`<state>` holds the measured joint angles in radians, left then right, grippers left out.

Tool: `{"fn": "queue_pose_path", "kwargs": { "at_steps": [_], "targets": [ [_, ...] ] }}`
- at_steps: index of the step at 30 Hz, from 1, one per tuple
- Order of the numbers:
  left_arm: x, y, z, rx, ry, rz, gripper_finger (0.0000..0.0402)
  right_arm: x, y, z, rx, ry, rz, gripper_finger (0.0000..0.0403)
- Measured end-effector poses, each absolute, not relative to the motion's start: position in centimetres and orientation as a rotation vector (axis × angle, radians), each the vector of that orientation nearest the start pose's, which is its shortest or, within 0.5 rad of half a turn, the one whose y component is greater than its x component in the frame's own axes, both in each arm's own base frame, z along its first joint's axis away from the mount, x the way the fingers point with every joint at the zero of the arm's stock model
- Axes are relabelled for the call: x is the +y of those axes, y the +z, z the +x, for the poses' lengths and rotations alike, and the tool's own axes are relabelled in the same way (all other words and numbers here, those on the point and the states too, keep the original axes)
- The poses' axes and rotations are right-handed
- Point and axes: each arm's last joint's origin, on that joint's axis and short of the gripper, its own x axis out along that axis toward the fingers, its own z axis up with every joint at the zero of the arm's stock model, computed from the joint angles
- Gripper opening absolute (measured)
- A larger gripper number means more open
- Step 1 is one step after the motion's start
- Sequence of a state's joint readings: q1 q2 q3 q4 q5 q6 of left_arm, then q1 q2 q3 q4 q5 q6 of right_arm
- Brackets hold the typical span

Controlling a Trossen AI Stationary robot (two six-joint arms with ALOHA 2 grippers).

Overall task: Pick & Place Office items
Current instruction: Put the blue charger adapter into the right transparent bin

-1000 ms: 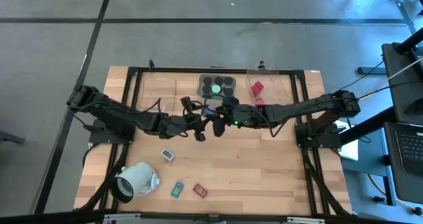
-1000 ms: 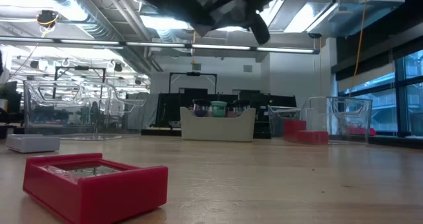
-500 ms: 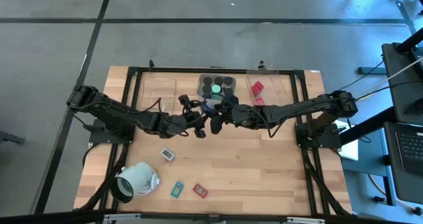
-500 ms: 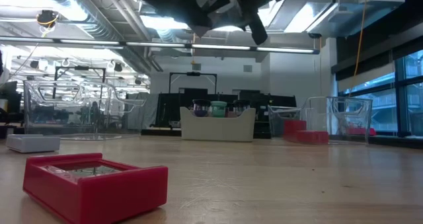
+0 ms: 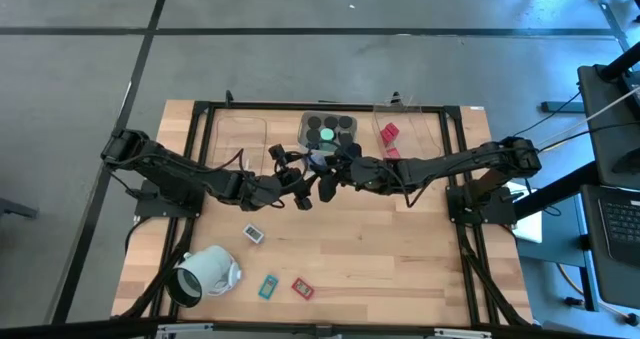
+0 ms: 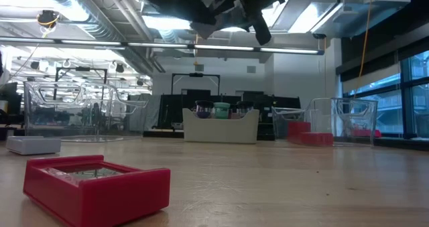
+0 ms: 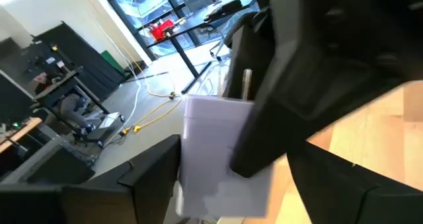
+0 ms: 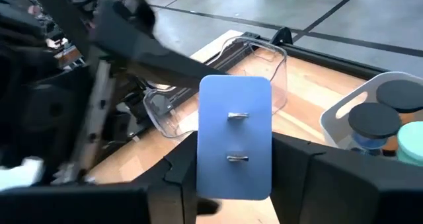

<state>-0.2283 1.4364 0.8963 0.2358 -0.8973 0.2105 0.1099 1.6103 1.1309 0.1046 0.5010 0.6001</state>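
Note:
The pale blue cube, now up over the table's middle, will be let go by my right gripper once it is in the clear tray [image 5: 404,133], beside the red blocks.
A pale blue cube [image 5: 316,162] is up in the air over the table's middle, between both grippers. My left gripper [image 5: 306,171] reaches it from the left and my right gripper [image 5: 327,171] from the right; only the right one is shut on it, and the left one is open around it. In the right wrist view the cube [image 8: 234,138] shows two small metal pins. A white tray [image 5: 330,131] at the far edge holds black cylinders, one of them green-topped. Red blocks [image 5: 388,137] lie in a clear tray. White [image 5: 253,234], teal [image 5: 268,286] and red [image 5: 302,288] flat rectangles rest on the wood. My left gripper has the cube [image 7: 211,158] between its two fingers, one finger [image 7: 149,174] against the cube's side; the right arm's finger covers the other side. The cube is clear of the table. My right gripper pinches the cube's two opposite sides [image 8: 205,151] between its fingers [image 8: 177,174], level from the table's right, with the pinned face toward its camera.
A large pale mint hollow cylinder [image 5: 200,274] lies on its side near the table's near left corner. An empty clear tray [image 5: 240,134] sits at the far left. In the low view the red rectangle [image 6: 94,187] is close by, the arms high above.
My right gripper has moved very slightly toward the far edge, and it now holds up the cube. The cube has stayed where it was.

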Motion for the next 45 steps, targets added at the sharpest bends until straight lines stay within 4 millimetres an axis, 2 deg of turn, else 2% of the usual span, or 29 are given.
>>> {"fn": "queue_pose_path", "kwargs": {
  "at_steps": [4, 10, 16, 21, 28, 32, 38, 45],
  "targets": [
    [-4.9, 26.5, 30.4, 0.315, 0.658, 0.331, 0.0298, 1.7, 27.7, 35.7, 0.247, -0.501, 0.447, 0.0124],
    [-4.9, 26.5, 30.3, 0.295, 0.707, 0.274, 0.0318, -1.0, 28.1, 34.0, 0.342, -0.624, 0.418, 0.0124],
    [-4.8, 26.3, 30.2, 0.265, 0.739, 0.154, 0.0319, -3.3, 28.6, 30.4, 0.535, -0.742, 0.393, 0.0124],
    [-4.8, 26.3, 30.2, 0.256, 0.740, 0.130, 0.0319, -4.9, 29.4, 26.7, 0.658, -0.897, 0.364, 0.0124],
    [-4.9, 26.3, 30.3, 0.260, 0.703, 0.124, 0.0319, -7.4, 28.8, 23.2, 0.850, -1.125, 0.317, 0.0126],
    [-5.1, 26.2, 30.3, 0.266, 0.647, 0.114, 0.0319, -9.0, 27.4, 22.0, 0.917, -1.206, 0.330, 0.0125],
    [-5.6, 25.9, 30.2, 0.297, 0.619, 0.132, 0.0320, -11.2, 24.0, 19.6, 1.019, -1.292, 0.402, 0.0125],
    [-5.8, 25.9, 30.1, 0.296, 0.620, 0.134, 0.0320, -13.5, 20.7, 18.1, 1.016, -1.202, 0.501, 0.0125]
  ]
}}
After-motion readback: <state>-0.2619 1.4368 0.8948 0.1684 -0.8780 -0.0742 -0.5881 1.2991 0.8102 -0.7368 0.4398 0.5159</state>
